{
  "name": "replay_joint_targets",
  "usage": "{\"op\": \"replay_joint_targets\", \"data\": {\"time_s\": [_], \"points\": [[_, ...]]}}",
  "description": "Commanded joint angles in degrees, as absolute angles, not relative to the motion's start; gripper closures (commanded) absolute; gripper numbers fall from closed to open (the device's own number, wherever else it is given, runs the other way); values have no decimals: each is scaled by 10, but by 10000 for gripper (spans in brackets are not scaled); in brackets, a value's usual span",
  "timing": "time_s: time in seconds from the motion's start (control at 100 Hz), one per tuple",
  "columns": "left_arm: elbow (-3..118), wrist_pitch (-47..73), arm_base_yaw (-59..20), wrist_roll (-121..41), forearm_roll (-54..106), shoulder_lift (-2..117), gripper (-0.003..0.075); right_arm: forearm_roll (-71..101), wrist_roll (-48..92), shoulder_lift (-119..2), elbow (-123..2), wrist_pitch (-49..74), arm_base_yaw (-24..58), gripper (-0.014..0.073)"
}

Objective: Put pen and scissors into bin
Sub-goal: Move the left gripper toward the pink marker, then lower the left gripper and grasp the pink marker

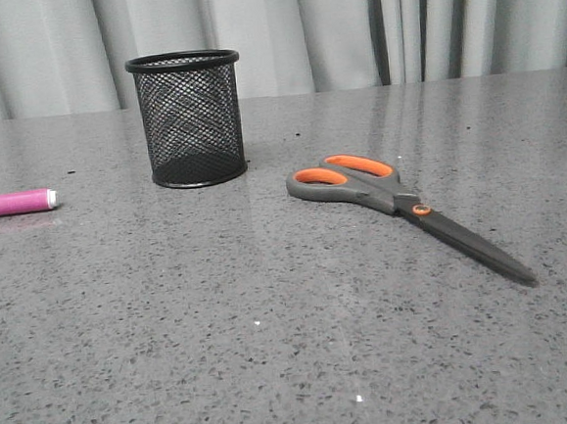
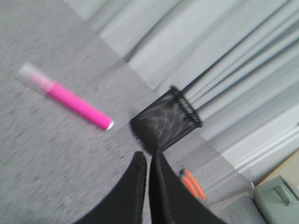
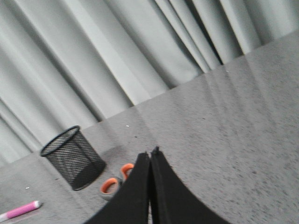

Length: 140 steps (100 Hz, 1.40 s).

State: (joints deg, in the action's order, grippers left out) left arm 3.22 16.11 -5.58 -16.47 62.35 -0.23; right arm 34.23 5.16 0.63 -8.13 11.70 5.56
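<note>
The pink pen's body [image 1: 14, 203] [image 2: 83, 108] is my left gripper's next place to go. It should close there, a little behind the white tip that points toward the bin.
The black mesh bin [image 1: 189, 118] stands upright on the grey table, empty as far as I can see. The pink pen [image 1: 12, 203] lies flat at the far left, its white tip toward the bin. The scissors [image 1: 401, 206] lie closed to the right of the bin, orange-lined handles nearest it, blades pointing to the front right. My left gripper [image 2: 147, 155] is shut and empty, above the table with the pen [image 2: 77, 106], bin [image 2: 166, 120] and scissors handles [image 2: 192, 184] in its view. My right gripper [image 3: 150, 152] is shut and empty, with the bin [image 3: 72, 157], scissors handles [image 3: 115, 181] and pen [image 3: 19, 211] beyond it.
Grey curtains [image 1: 347, 25] hang behind the table's far edge. A pale green box [image 2: 279, 201] shows off the table in the left wrist view. Neither arm shows in the front view.
</note>
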Motion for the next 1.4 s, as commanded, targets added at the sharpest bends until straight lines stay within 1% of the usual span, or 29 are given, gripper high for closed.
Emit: {"op": "replay_joint_targets", "data": {"time_s": [0.0,0.11,0.2,0.28,0.33,0.37,0.42,0.45,0.47,0.52,0.55,0.59,0.65,0.82,0.98,1.02,1.07,1.17,1.219,1.299,1.389], "points": [[96,167,-54,-211,608,-13,739,342,69,-13,-132,107,52,662],[167,230,-54,-251,546,16,739,342,119,-37,-167,118,52,662],[229,297,-54,-302,507,52,735,342,148,-65,-201,153,52,661],[277,349,-54,-360,490,87,708,342,172,-96,-232,189,52,642],[302,373,-54,-399,488,115,664,342,183,-116,-248,201,52,602],[321,385,-54,-430,488,131,623,342,191,-131,-257,204,52,554],[341,400,-54,-464,486,154,554,342,194,-145,-269,198,52,482],[350,407,-54,-478,486,170,498,342,194,-151,-274,191,52,426],[356,412,-54,-485,485,179,465,342,194,-155,-275,186,52,403],[369,417,-54,-493,479,202,403,342,194,-160,-279,176,52,322],[376,418,-54,-493,479,215,384,342,194,-163,-279,175,52,292],[381,423,-54,-493,479,233,381,342,194,-164,-280,175,52,262],[392,435,-54,-493,485,259,399,342,194,-164,-280,182,52,253],[434,510,-54,-488,485,347,499,342,195,-164,-280,199,52,253],[466,520,-61,-488,456,412,507,321,195,-164,-280,199,65,253],[476,523,-67,-488,426,429,501,317,195,-164,-280,199,70,253],[488,524,-76,-489,381,449,477,316,195,-164,-280,199,72,253],[518,528,-94,-494,305,493,372,316,195,-164,-280,199,77,253],[534,537,-102,-494,274,522,337,316,195,-164,-280,199,80,253],[560,551,-117,-494,228,561,335,316,195,-164,-280,199,81,253],[578,554,-134,-494,170,605,367,316,195,-164,-280,199,81,253]]}}
